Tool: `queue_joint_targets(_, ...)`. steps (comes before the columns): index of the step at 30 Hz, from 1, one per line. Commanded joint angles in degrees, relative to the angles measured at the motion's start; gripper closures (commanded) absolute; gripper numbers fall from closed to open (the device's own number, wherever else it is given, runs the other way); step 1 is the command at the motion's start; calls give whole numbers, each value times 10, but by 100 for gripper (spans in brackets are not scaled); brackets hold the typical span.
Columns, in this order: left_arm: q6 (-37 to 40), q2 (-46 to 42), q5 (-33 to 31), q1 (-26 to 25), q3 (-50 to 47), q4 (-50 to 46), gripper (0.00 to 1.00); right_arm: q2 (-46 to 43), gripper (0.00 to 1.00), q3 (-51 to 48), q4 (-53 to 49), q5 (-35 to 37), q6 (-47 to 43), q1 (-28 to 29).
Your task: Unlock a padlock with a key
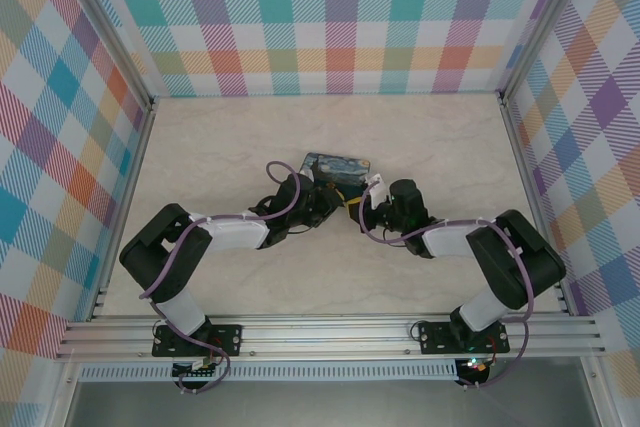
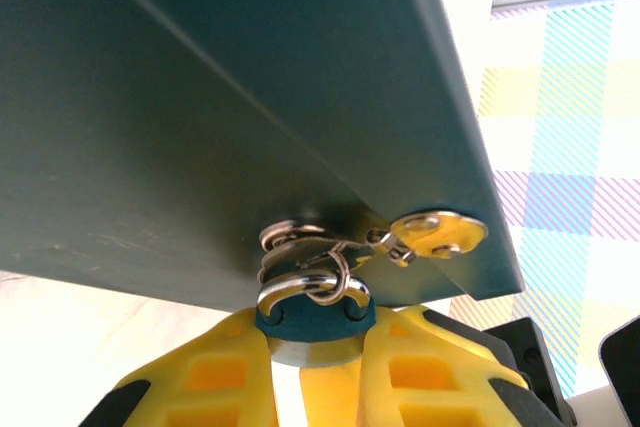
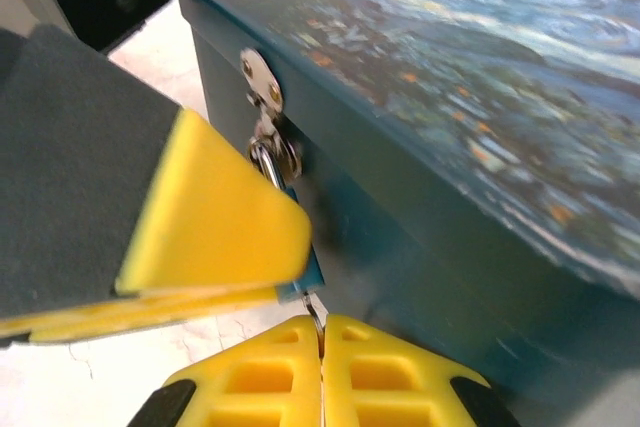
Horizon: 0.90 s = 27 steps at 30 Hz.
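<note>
The robot's left gripper has the padlock by its narrow sides and is tipping the tin box up, so it should open and grip the padlock by its flat sides (image 2: pixel 314 320).
The small teal padlock (image 2: pixel 313 315) sits clamped between my left gripper's (image 2: pixel 315 339) yellow fingers. Its silver shackle (image 2: pixel 300 287) is threaded through the silver-coloured hasp (image 2: pixel 438 234) on the front of the blue painted tin box (image 2: pixel 250 97). In the right wrist view, my right gripper (image 3: pixel 322 342) is shut on the thin metal key (image 3: pixel 316 315). The key's tip reaches up into the underside of the padlock (image 3: pixel 312 277). A yellow finger (image 3: pixel 215 217) of the left gripper hides most of the lock. From above, both grippers (image 1: pixel 335 205) (image 1: pixel 362 212) meet at the box's near side.
The tin box (image 1: pixel 335 169) lies mid-table on the pale marbled tabletop (image 1: pixel 200 147). Plaid walls (image 1: pixel 330 17) close in the back and both sides. An aluminium rail (image 1: pixel 330 332) runs along the near edge by the arm bases.
</note>
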Motion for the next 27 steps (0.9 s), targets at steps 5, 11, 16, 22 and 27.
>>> queue_joint_targets(5, -25, 6, 60, -13, 15, 30, 100, 25, 92, 20, 156, 6, 59, 7)
queue_joint_targets(11, -25, 20, 56, -16, 11, 37, 100, 20, 92, 20, 162, -1, 85, 9)
queue_joint_targets(16, -24, 38, 51, -16, 5, 52, 100, 2, 92, -6, 113, 14, 98, 9)
queue_joint_targets(22, -22, 49, 46, -15, 0, 62, 78, -2, 92, -14, 40, 20, 136, 18)
queue_joint_targets(27, -13, 23, 18, -14, -24, 46, 62, -11, 93, -12, -32, 26, 154, 22)
